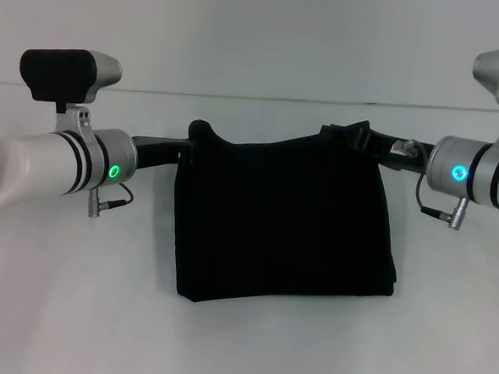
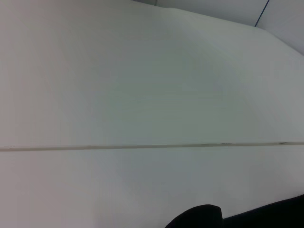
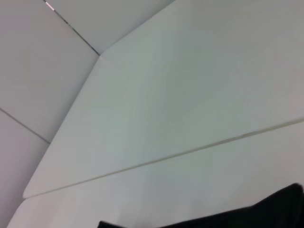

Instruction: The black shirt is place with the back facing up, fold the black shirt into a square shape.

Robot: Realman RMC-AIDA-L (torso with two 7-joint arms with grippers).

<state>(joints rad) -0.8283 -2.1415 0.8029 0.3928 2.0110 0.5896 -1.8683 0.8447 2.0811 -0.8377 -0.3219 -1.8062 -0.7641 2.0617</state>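
Note:
The black shirt's top edge rises to a bunched corner; my right gripper should lower it, open, back off and grab the cloth [image 1: 346, 165] below it.
The black shirt [image 1: 281, 223] lies on the table as a folded, roughly square panel in the middle of the head view, plain side showing. Its lower edge is down at the white table [image 1: 248, 348]. My left gripper [image 1: 195, 140] is shut on the shirt's upper left corner. My right gripper [image 1: 354, 136] is shut on the upper right corner, where the cloth bunches. Both hold the top edge at about the same height. The fingers are black against black cloth and hard to make out. A bit of the shirt shows in the left wrist view [image 2: 197, 217] and in the right wrist view [image 3: 270, 211].
The white table has a seam [image 2: 142, 147] running across it behind the shirt. The table's far edge and a pale wall [image 3: 42, 57] lie beyond. Both white forearms reach in from the sides at shirt-top height.

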